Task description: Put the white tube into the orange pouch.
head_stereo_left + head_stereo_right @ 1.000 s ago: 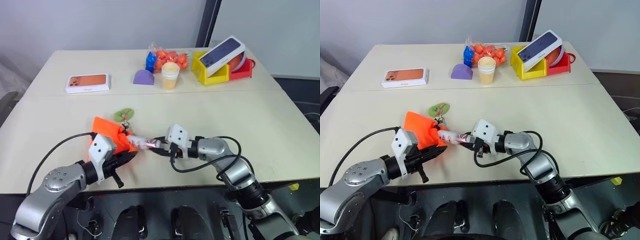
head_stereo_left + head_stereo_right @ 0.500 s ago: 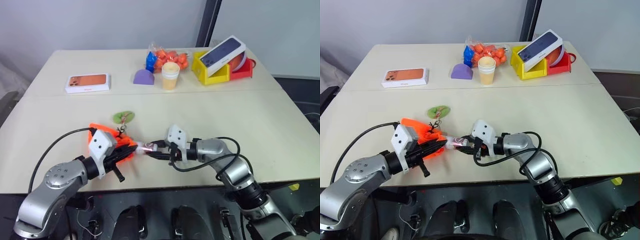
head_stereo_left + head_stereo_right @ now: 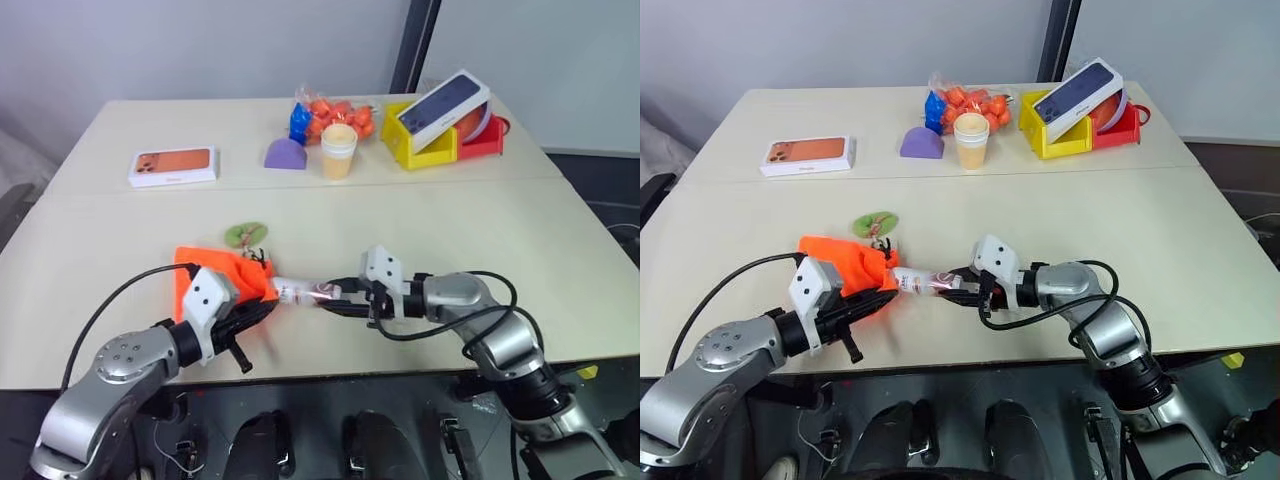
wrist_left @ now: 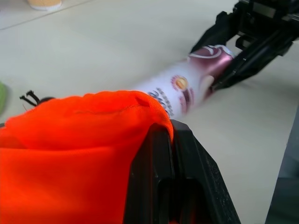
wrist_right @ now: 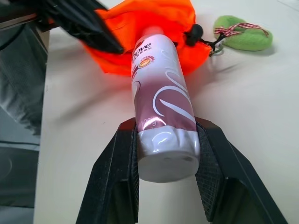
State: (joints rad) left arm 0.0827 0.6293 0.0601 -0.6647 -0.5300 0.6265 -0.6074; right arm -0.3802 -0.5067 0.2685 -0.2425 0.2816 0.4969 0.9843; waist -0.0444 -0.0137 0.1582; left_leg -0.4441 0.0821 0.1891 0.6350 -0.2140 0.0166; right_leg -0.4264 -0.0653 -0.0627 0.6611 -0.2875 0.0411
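Observation:
Next, my right gripper lets go of the white tube just inside the orange pouch's opening (image 3: 264,301) (image 5: 132,68), next to my left gripper's fingers.
The orange pouch (image 3: 212,274) lies near the table's front left, its mouth facing right. Its black cord runs to a green tag (image 3: 246,233). My left gripper (image 4: 170,128) is shut on the rim of the pouch's mouth. My right gripper (image 5: 167,127) is shut on the base of the white tube (image 5: 159,98), which has a reddish-brown and pink label. It holds the tube level, pointing left. The tube (image 3: 300,293) spans the gap between the two grippers. Its far end meets the pouch mouth (image 4: 140,100) and is hidden behind the rim.
At the back of the table are a white box with an orange phone picture (image 3: 174,166), a purple dome (image 3: 286,153), a pale yellow cup (image 3: 338,152), a bag of orange pieces (image 3: 335,115), and yellow (image 3: 420,148) and red (image 3: 487,137) bins with a phone box (image 3: 443,108) on them.
My right gripper has shifted a little to the right with the tube in it. The pouch, bunched up half a second ago, lies flatter. The left gripper keeps its hold.

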